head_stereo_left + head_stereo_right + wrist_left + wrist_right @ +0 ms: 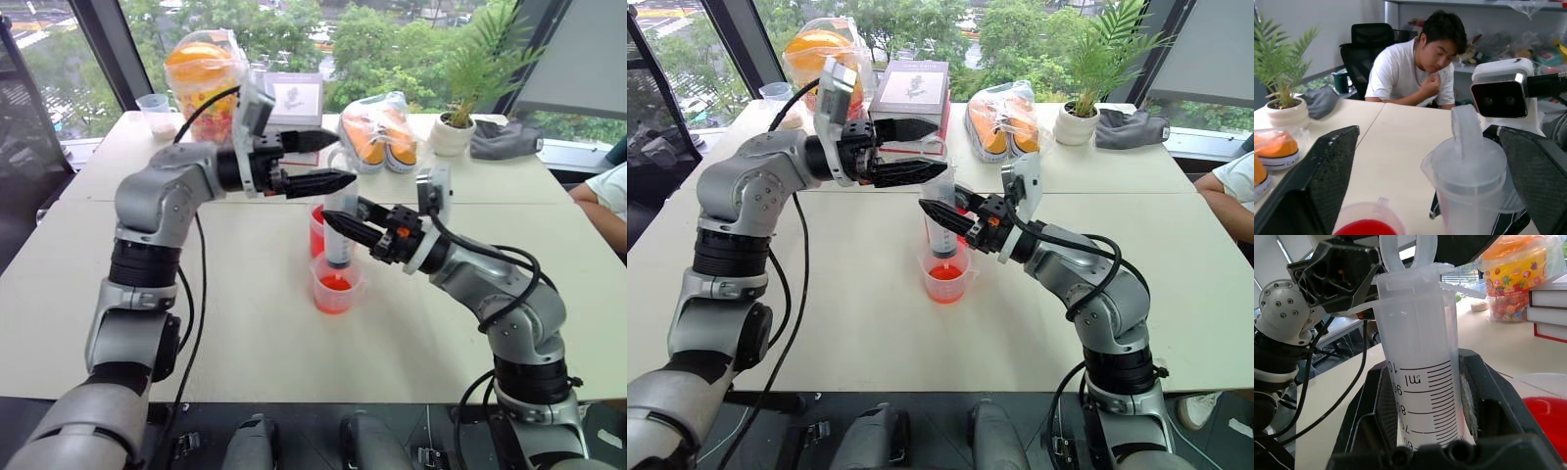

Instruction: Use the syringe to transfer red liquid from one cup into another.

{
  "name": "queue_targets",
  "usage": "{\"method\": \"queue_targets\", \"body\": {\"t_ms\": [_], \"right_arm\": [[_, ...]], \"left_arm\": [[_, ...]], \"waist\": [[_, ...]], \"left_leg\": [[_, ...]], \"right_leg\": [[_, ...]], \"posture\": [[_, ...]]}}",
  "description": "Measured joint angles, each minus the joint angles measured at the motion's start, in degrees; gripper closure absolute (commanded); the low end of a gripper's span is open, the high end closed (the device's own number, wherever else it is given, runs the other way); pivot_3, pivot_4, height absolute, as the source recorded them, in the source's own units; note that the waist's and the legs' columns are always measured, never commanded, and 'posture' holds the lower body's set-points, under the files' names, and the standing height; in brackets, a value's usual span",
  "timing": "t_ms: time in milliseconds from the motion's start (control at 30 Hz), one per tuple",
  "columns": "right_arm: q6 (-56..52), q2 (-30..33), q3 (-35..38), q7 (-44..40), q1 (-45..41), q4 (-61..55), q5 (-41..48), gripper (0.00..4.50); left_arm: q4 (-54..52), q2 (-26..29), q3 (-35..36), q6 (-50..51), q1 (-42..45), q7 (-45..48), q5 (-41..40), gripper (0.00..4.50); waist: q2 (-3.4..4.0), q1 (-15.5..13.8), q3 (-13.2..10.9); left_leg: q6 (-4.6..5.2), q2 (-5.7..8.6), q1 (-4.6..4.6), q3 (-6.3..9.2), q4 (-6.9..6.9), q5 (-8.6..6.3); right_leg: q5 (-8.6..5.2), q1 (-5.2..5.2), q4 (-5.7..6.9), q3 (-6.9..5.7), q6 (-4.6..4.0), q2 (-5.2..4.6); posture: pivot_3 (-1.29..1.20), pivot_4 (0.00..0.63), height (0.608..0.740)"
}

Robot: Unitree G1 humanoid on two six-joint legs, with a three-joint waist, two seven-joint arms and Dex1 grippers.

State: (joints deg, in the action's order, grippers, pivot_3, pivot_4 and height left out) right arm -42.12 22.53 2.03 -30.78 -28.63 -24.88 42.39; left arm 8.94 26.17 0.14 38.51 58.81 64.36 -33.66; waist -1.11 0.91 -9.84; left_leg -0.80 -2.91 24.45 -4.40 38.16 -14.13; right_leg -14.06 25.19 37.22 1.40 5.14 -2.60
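The robot's right gripper will lay the clear syringe flat on the bare table [455, 257] in front of the potted plant. The syringe now stands upright over the table's middle.
The clear syringe [340, 253] stands upright over the middle of the table, its barrel clamped in my right gripper [333, 223], which is shut on it [1420, 357]. The barrel looks empty, with the dark seal low down. Its tip hangs over the nearer clear cup [334, 292], which holds a shallow layer of red liquid. A second cup [316, 233], deep red with liquid, stands just behind the syringe. My left gripper [345, 159] reaches in level from the left, open, its fingers [1332, 166] on either side of the plunger's top [1466, 142] without gripping it.
Along the far edge are a small cup with whitish contents [157, 113], a sweets jar [201, 78], books [294, 98], a bag of orange things [377, 127], a potted plant [453, 122] and a grey cloth [505, 139]. A person [1420, 63] sits at the table's right side.
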Motion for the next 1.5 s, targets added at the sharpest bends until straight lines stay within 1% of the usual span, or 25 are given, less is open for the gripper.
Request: {"method": "queue_targets", "body": {"t_ms": [100, 167, 233, 267, 333, 433, 533, 600, 700, 767, 800, 900, 1000, 1067, 1133, 1167, 1200, 1233, 1267, 1300, 1400, 1500], "right_arm": [[-0.1, 0.0, 0.6, 0.6, -0.1, -0.1, 0.7, 3.12], [-0.8, -0.5, 2.2, 2.6, -1.9, 0.4, 2.0, 3.12], [-2.2, -0.6, 5.5, 5.9, -6.3, 2.5, 3.8, 3.12], [-3.3, 0.3, 8.2, 7.9, -9.2, 4.5, 4.3, 3.12], [-5.0, 1.6, 10.2, 9.7, -11.8, 6.8, 5.1, 3.12], [-12.5, 7.0, 11.9, 13.0, -17.8, 15.7, 5.3, 3.12], [-18.6, 13.5, 11.9, 13.2, -21.5, 23.7, 3.6, 3.12], [-20.1, 16.6, 9.3, 11.8, -22.4, 26.9, 0.9, 3.12], [-27.1, 22.4, -0.3, 9.2, -26.6, 36.6, -5.3, 3.12], [-30.6, 24.0, -4.5, 7.4, -28.1, 41.9, -8.6, 3.12], [-32.5, 24.1, -6.6, 6.3, -28.9, 45.1, -10.2, 3.12], [-33.6, 23.7, -9.8, 4.7, -30.4, 50.4, -13.4, 3.12], [-33.3, 23.1, -11.4, 3.5, -31.1, 56.0, -17.0, 3.12], [-32.8, 21.7, -11.5, 3.0, -31.3, 59.9, -18.9, 3.12], [-32.0, 20.2, -11.5, 2.4, -32.1, 63.0, -20.5, 2.12], [-31.6, 19.9, -11.4, 2.0, -32.6, 64.1, -21.3, 1.74], [-31.1, 19.6, -11.2, 1.7, -32.8, 64.9, -21.7, 1.26], [-30.8, 19.1, -10.9, 1.5, -33.0, 65.6, -22.2, 0.69], [-30.4, 18.9, -10.7, 1.2, -33.0, 66.3, -22.6, 0.29], [-30.2, 18.8, -10.5, 1.0, -33.0, 66.7, -23.0, 0.13], [-30.2, 18.9, -9.8, 0.1, -33.0, 66.3, -23.7, 0.13], [-30.7, 20.3, -9.7, -1.2, -32.6, 59.4, -24.0, 0.13]], "left_arm": [[0.0, 2.0, 2.0, 0.5, -0.5, -1.0, -0.7, 0.06], [-0.3, 3.8, 4.1, 0.9, -1.8, -1.8, -1.0, 0.06], [-1.5, 5.4, 5.7, 1.0, -4.7, -2.6, -1.4, 0.06], [-2.2, 5.6, 5.8, 1.1, -6.5, -3.0, -1.5, 0.06], [-2.9, 5.8, 5.9, 1.2, -8.3, -3.5, -1.7, 0.06], [-6.0, 5.9, 5.8, 1.4, -11.4, -4.9, -2.0, 0.06], [-8.7, 5.9, 5.6, 1.2, -13.8, -5.8, -1.9, 0.06], [-9.6, 5.9, 5.3, 1.1, -14.9, -6.3, -1.9, 0.06], [-11.2, 5.1, 5.1, 0.9, -16.5, -7.5, -1.9, 0.06], [-12.0, 4.9, 5.1, 0.8, -17.6, -8.1, -1.9, 0.06], [-12.3, 4.8, 5.1, 0.7, -18.1, -8.5, -1.9, 0.06], [-12.8, 4.7, 5.0, 0.4, -18.8, -9.2, -1.8, 0.06], [-13.8, 4.9, 4.9, -0.3, -20.0, -9.6, -1.7, 0.06], [-13.9, 5.2, 5.0, -0.3, -20.7, -9.8, -1.8, 0.06], [-14.4, 5.4, 4.9, -0.1, -20.9, -9.8, -1.8, 0.0], [-14.7, 5.5, 4.9, -0.1, -20.9, -9.9, -1.9, 0.0], [-14.9, 5.5, 4.9, 0.0, -20.9, -9.9, -1.9, 0.0], [-15.0, 5.7, 4.9, 0.0, -21.0, -9.9, -1.9, 0.0], [-15.2, 5.8, 4.9, 0.2, -21.0, -10.0, -2.0, 0.0], [-15.4, 6.0, 5.0, 0.3, -21.0, -10.0, -2.0, 0.0], [-15.6, 6.6, 5.3, 0.8, -21.2, -10.4, -2.0, 0.0], [-15.7, 7.5, 5.4, 1.1, -21.9, -10.5, -2.1, 0.0]], "waist": [[0.0, 0.1, 0.0], [0.0, 0.3, 0.0], [0.01, 0.3, 0.0], [0.0, 0.1, 0.0], [-0.01, -0.3, 0.0], [-0.01, -0.4, 0.0], [-0.01, -0.2, 0.0], [-0.01, -0.1, 0.0], [0.0, 0.3, 0.0], [0.0, 0.3, 0.0], [0.0, 0.3, 0.0], [0.0, 0.3, 0.0], [0.0, 0.1, 0.0], [0.0, 0.1, 0.0], [0.0, 0.1, 0.0], [0.0, 0.1, 0.0], [0.0, 0.1, 0.0], [0.0, 0.1, 0.0], [0.0, 0.1, 0.0], [0.0, 0.1, 0.0], [0.0, 0.1, 0.0], [0.03, 0.2, 0.0]], "left_leg": [[0.0, -0.01, 0.0, 0.01, 0.0, 0.0], [0.0, -0.01, -0.02, 0.0, -0.01, 0.0], [0.0, -0.02, -0.04, -0.02, -0.01, 0.0], [-0.01, -0.02, -0.03, -0.01, 0.0, 0.0], [-0.01, -0.01, -0.01, -0.01, 0.01, 0.0], [0.0, 0.04, 0.06, -0.08, 0.01, 0.0], [0.06, 0.04, 0.05, -0.11, -0.04, -0.03], [0.06, 0.02, 0.05, -0.08, -0.09, -0.03], [0.06, 0.0, 0.02, -0.12, -0.13, -0.03], [0.06, 0.0, 0.03, -0.13, -0.13, -0.04], [0.06, 0.0, 0.03, -0.14, -0.13, -0.04], [0.06, 0.01, 0.04, -0.15, -0.13, -0.03], [0.06, 0.01, 0.06, -0.16, -0.13, -0.04], [0.06, 0.02, 0.06, -0.16, -0.13, -0.03], [0.06, 0.02, 0.06, -0.16, -0.13, -0.03], [0.06, 0.02, 0.06, -0.14, -0.13, -0.03], [0.06, 0.02, 0.05, -0.15, -0.13, -0.04], [0.06, 0.02, 0.05, -0.15, -0.13, -0.04], [0.06, 0.02, 0.06, -0.15, -0.13, -0.03], [0.06, 0.02, 0.06, -0.15, -0.13, -0.04], [0.06, 0.01, 0.05, -0.15, -0.13, -0.03], [0.06, 0.01, 0.06, -0.14, -0.14, -0.04]], "right_leg": [[0.0, 0.01, 0.01, 0.0, 0.0, 0.0], [0.0, 0.02, 0.03, 0.01, 0.0, 0.01], [0.0, 0.02, 0.04, 0.02, 0.0, 0.0], [0.0, 0.0, 0.03, 0.0, -0.01, -0.02], [0.0, -0.03, -0.01, -0.03, -0.01, -0.06], [0.0, -0.04, -0.13, 0.01, -0.02, -0.15], [0.0, -0.01, -0.16, 0.03, -0.02, -0.14], [0.0, 0.02, -0.15, 0.02, -0.01, -0.07], [-0.01, 0.09, -0.11, 0.08, -0.02, -0.05], [-0.01, 0.11, -0.11, 0.09, -0.03, -0.04], [-0.01, 0.12, -0.11, 0.1, -0.02, -0.03], [0.0, 0.13, -0.12, 0.1, -0.02, -0.04], [0.0, 0.12, -0.14, 0.1, -0.01, -0.05], [0.0, 0.12, -0.14, 0.1, -0.01, -0.05], [0.0, 0.12, -0.13, 0.1, -0.01, -0.05], [0.0, 0.11, -0.13, 0.09, 0.0, -0.04], [0.0, 0.11, -0.13, 0.09, -0.01, -0.04], [0.0, 0.11, -0.13, 0.09, -0.01, -0.04], [0.0, 0.12, -0.13, 0.09, -0.01, -0.04], [0.0, 0.12, -0.13, 0.09, -0.01, -0.04], [0.0, 0.12, -0.12, 0.09, 0.0, -0.04], [0.0, 0.15, -0.1, 0.09, 0.0, -0.04]], "posture": [[0.0, 0.15, 0.74], [0.0, 0.15, 0.74], [0.0, 0.15, 0.74], [0.0, 0.15, 0.74], [0.0, 0.15, 0.74], [0.0, 0.15, 0.74], [0.0, 0.15, 0.74], [0.0, 0.15, 0.74], [0.0, 0.15, 0.74], [0.0, 0.15, 0.74], [0.0, 0.15, 0.74], [0.0, 0.15, 0.74], [0.0, 0.15, 0.74], [0.0, 0.15, 0.74], [0.0, 0.15, 0.74], [0.0, 0.15, 0.74], [0.0, 0.15, 0.74], [0.0, 0.15, 0.74], [0.0, 0.15, 0.74], [0.0, 0.15, 0.74], [0.0, 0.15, 0.74], [0.0, 0.15, 0.74]]}}
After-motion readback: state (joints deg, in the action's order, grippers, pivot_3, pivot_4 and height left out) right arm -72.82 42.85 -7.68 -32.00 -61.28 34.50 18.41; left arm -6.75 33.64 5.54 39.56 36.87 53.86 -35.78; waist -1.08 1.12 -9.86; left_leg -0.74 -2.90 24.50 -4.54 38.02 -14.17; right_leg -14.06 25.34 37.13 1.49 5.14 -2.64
